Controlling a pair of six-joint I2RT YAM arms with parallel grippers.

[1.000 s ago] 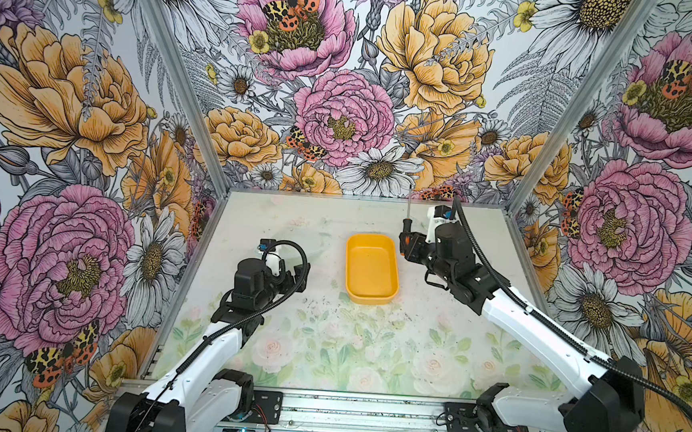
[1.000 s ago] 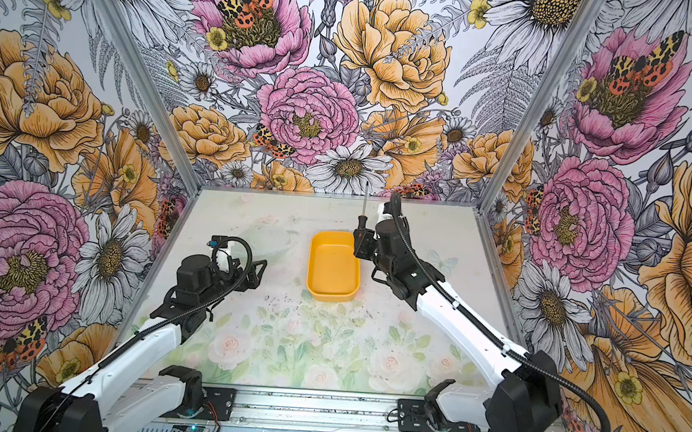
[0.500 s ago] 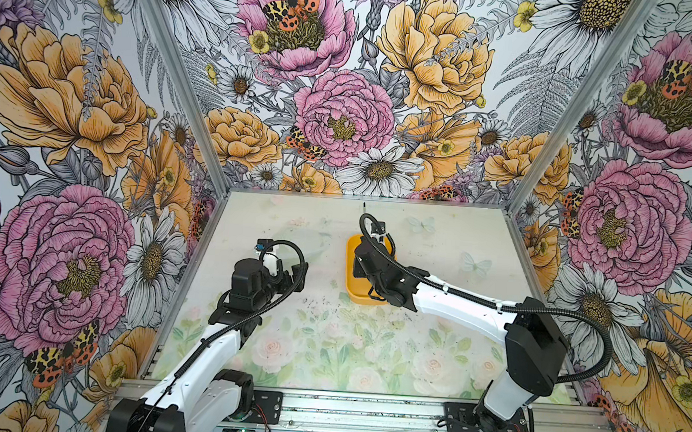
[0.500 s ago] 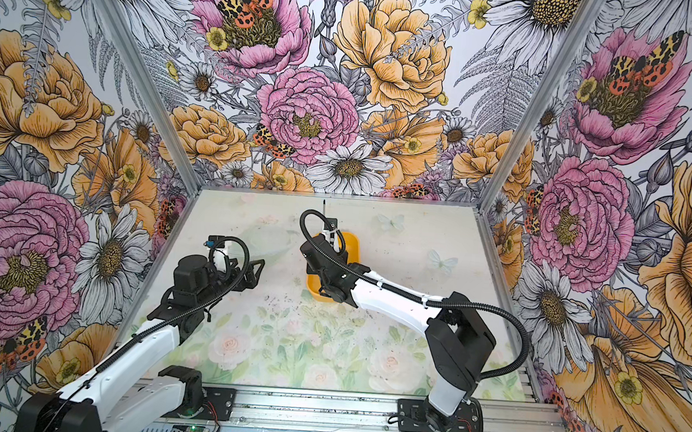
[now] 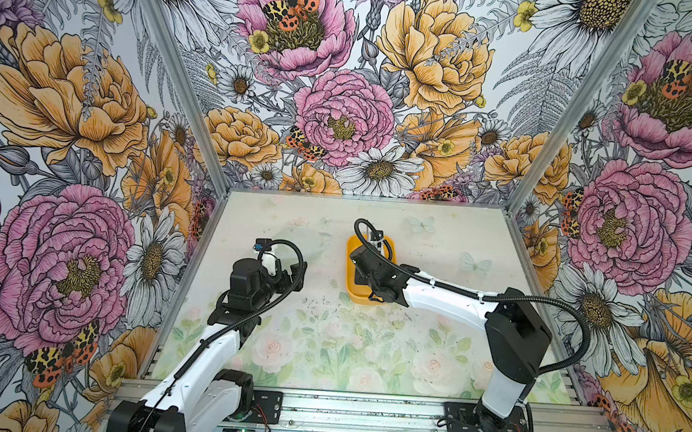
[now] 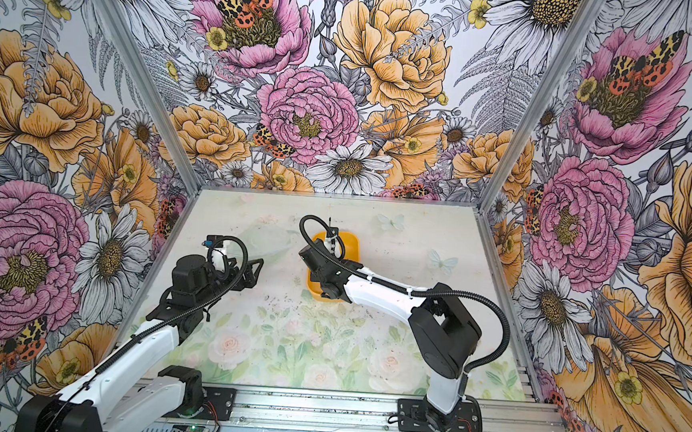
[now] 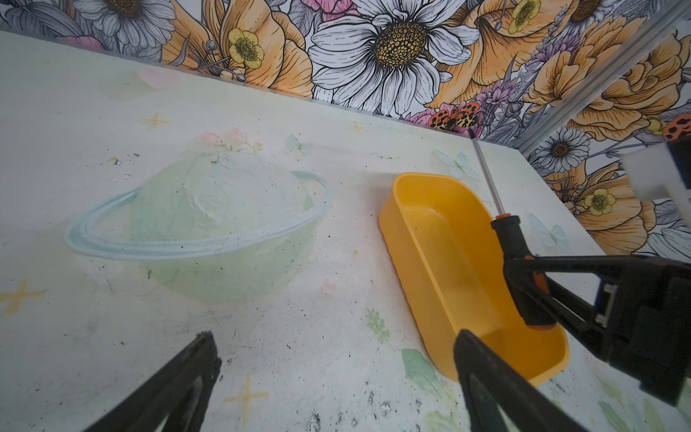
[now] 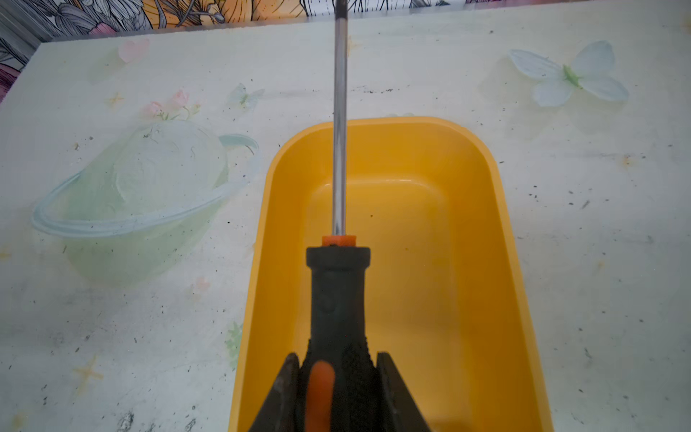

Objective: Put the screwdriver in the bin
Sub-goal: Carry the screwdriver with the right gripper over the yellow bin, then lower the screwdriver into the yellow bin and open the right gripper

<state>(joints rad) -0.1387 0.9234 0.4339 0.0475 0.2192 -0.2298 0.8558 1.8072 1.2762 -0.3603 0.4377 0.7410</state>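
Observation:
Next, I let go of the screwdriver with my right gripper, laying it lengthwise along the middle of the yellow-orange bin's bare bottom (image 5: 371,268) (image 8: 384,295).
The bin (image 5: 350,285) is a shallow yellow-orange tray in the middle of the table, seen in both top views, with its bare far end (image 6: 348,242) showing. My right gripper (image 8: 337,358) is shut on the black-and-orange handle of the screwdriver (image 8: 338,299) and holds it over the bin (image 8: 467,262). The thin shaft points up and toward the back wall. In the left wrist view the screwdriver (image 7: 513,245) slants above the bin (image 7: 441,243); whether its butt end touches the floor I cannot tell. My left gripper (image 7: 335,336) is open and holds nothing, left of the bin (image 5: 295,271).
A pale green ringed planet (image 7: 209,217) is printed flat on the table mat (image 5: 326,349), left of the bin. Flowered walls with metal corner posts (image 5: 548,156) close in the back and both sides. The arm bases sit on a rail along the front edge.
My right arm has swung left from beside the bin's right side to over the bin, carrying the screwdriver. The left arm has hardly moved.

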